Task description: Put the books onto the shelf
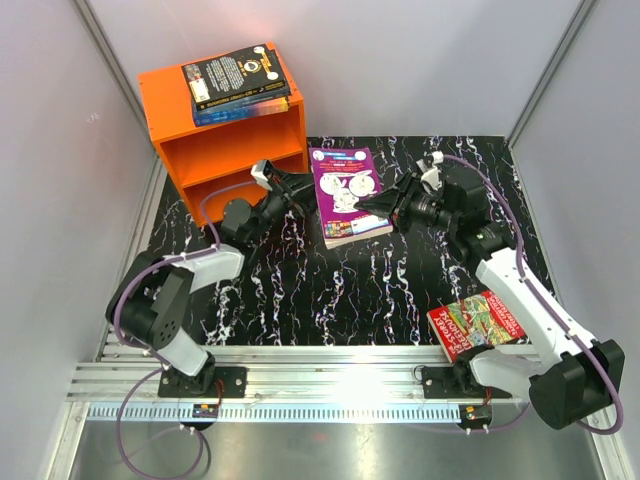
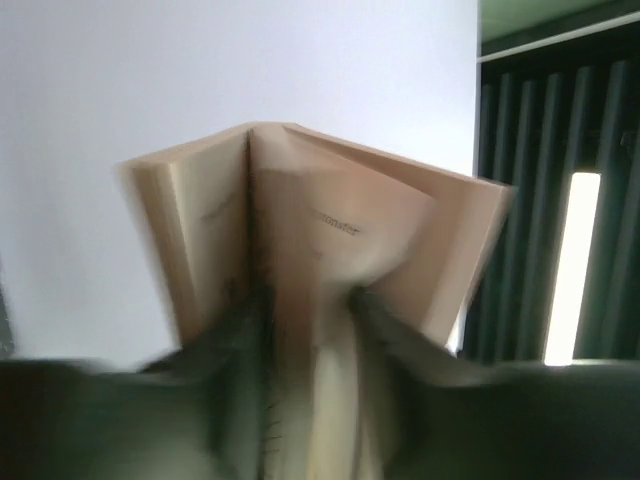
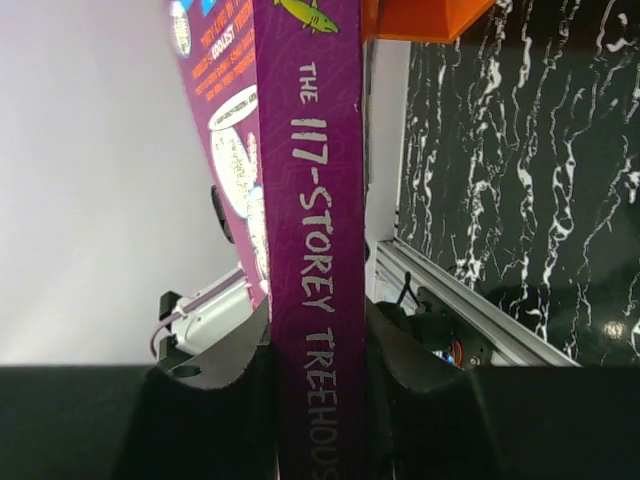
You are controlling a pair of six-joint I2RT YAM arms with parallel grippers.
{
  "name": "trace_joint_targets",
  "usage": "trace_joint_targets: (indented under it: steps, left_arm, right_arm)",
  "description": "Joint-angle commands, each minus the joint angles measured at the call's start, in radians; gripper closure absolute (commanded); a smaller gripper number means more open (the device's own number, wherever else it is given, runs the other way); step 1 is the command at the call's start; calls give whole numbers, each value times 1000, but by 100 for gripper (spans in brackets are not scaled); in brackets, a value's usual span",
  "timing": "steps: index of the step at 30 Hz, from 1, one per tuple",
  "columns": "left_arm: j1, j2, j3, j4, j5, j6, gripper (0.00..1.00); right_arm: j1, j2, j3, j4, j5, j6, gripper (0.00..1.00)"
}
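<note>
Next, my right gripper releases the green-purple book in the upper compartment of the orange shelf (image 1: 272,146), under the blue book.
The purple book (image 1: 345,190) hangs above the table between both grippers. My right gripper (image 1: 385,205) is shut on its purple spine (image 3: 315,250), one finger pressed on each cover (image 3: 318,360). At the opposite edge my left gripper (image 1: 305,192) holds the fanned cream pages (image 2: 300,220); its blurred fingers sit against a bunch of pages on both sides (image 2: 310,330). The orange shelf (image 1: 230,150) stands at the back left, both compartments bare. On its top lies the black book (image 1: 235,72), stacked on the blue book (image 1: 245,108). The red book (image 1: 478,322) lies by the right arm's base.
Grey walls close in the table on the left, back and right. An aluminium rail (image 1: 330,385) runs along the near edge under both arm bases. A corner of the shelf (image 3: 420,18) shows at the top of the right wrist view.
</note>
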Motion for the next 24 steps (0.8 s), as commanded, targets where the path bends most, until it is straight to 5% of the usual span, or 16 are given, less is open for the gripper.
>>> trace_joint_targets:
  steps: [1, 3, 4, 9, 12, 14, 18, 24]
  left_arm:
    - [10, -115, 12, 2, 13, 36, 44]
    - [53, -196, -43, -193, 51, 113, 9]
    - [73, -249, -63, -284, 55, 153, 1]
    - [214, -615, -8, -1144, -29, 560, 1]
    - [242, -695, 93, -1422, -71, 705, 1]
    - [247, -721, 112, -1471, -73, 748, 1]
    - [245, -786, 101, -1555, -82, 754, 1]
    - [247, -863, 198, -1760, -140, 845, 1]
  right_arm:
    - [32, -5, 101, -123, -24, -89, 96]
    - [29, 6, 156, -180, -29, -123, 96]
    - [26, 6, 171, -192, -33, -128, 95]
    - [15, 8, 207, -180, -64, -108, 85]
    - [13, 29, 183, -122, -93, -65, 80]
    - [15, 45, 164, -50, -102, -25, 82]
    - [29, 139, 142, 96, -118, 49, 100]
    - [101, 406, 338, 271, -123, 105, 100]
